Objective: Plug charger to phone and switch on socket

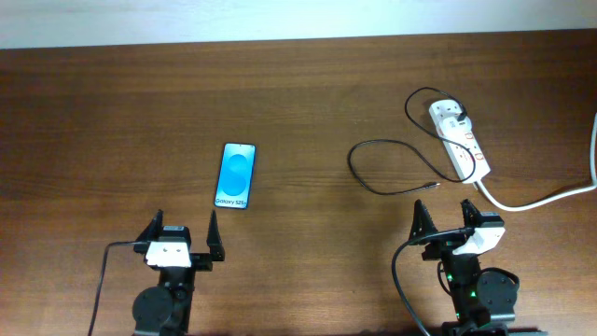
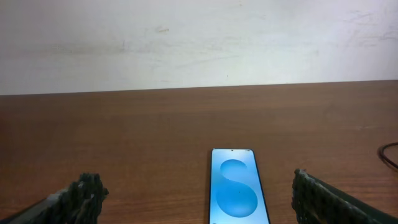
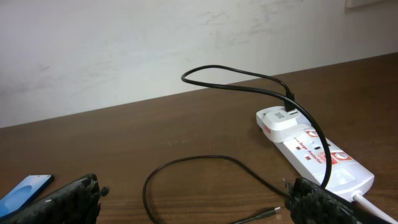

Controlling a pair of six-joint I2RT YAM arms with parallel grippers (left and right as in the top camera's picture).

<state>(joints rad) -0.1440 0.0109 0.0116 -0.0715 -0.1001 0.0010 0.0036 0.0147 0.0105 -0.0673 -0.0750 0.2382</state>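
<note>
The robot's left gripper will close across the middle of the phone (image 1: 235, 174) (image 2: 237, 198), with its fingers on the blue screen's two long sides.
The phone (image 1: 235, 175) lies flat left of centre with its blue screen lit, straight ahead of my left gripper (image 1: 185, 219), which is open and empty. In the left wrist view the phone (image 2: 235, 186) lies between the fingers, nearer the right one (image 2: 308, 193). The charger cable (image 1: 352, 163) loops across the table. Its small plug tip (image 3: 273, 211) lies loose just ahead of my open, empty right gripper (image 1: 443, 207). The cable's other end goes into a white adapter (image 3: 280, 119) plugged into the socket (image 1: 464, 145), a white strip with red switches.
A thick white cord (image 1: 550, 196) runs from the socket's near end off to the right edge. A pale wall (image 2: 199, 43) stands behind the brown wooden table (image 1: 112, 121). The phone (image 3: 25, 190) shows at the far left of the right wrist view.
</note>
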